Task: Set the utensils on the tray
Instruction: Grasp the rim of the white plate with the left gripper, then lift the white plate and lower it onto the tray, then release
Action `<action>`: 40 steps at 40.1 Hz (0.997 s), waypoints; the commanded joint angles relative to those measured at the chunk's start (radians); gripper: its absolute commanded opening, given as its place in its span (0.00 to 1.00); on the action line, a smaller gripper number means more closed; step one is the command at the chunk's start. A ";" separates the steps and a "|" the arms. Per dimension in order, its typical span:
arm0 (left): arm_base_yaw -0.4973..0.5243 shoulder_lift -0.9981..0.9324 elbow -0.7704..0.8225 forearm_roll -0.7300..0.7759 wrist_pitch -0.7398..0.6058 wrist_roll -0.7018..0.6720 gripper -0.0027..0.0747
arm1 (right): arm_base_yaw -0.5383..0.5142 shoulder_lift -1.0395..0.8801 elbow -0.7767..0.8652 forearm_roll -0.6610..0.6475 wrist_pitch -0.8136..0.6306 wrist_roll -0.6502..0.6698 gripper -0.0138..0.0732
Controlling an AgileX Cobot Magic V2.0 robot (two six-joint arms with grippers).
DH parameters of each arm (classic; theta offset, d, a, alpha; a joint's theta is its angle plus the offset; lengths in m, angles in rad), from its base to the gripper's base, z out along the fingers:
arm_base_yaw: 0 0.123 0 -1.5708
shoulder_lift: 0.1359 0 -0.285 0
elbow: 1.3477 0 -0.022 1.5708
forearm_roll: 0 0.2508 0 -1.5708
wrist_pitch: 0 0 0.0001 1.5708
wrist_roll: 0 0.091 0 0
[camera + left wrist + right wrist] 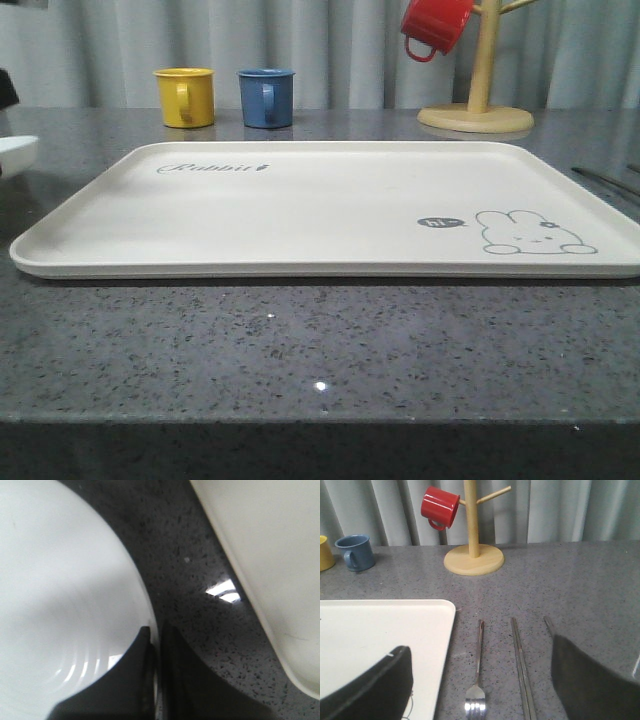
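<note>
Next, my left gripper releases the white plate on the cream tray (229, 195) around the Rabbit lettering, away from the rabbit drawing.
The cream tray (320, 205) with its rabbit drawing lies flat in the middle of the table, nothing on it. The white plate (60, 590) is held just above the counter to the tray's left, its edge (18, 150) peeking in at the front view's left border. My left gripper (156, 642) is shut on the plate's rim, one finger over the plate and one outside. The right gripper (480, 650) hangs open above the fork (478, 680). Beside the fork lie the chopsticks (521, 665) and a spoon handle (548, 625), partly hidden by a finger.
Yellow mug (185, 96) and blue mug (267, 97) stand behind the tray. A wooden mug tree (476, 110) holding a red mug (435, 25) stands at the back right. Grey curtains close the back. A strip of speckled counter (200, 610) separates plate and tray.
</note>
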 commanded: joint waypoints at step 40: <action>-0.546 0.185 -0.424 0.083 0.099 -0.080 0.01 | -0.005 0.014 -0.037 -0.002 -0.070 -0.006 0.84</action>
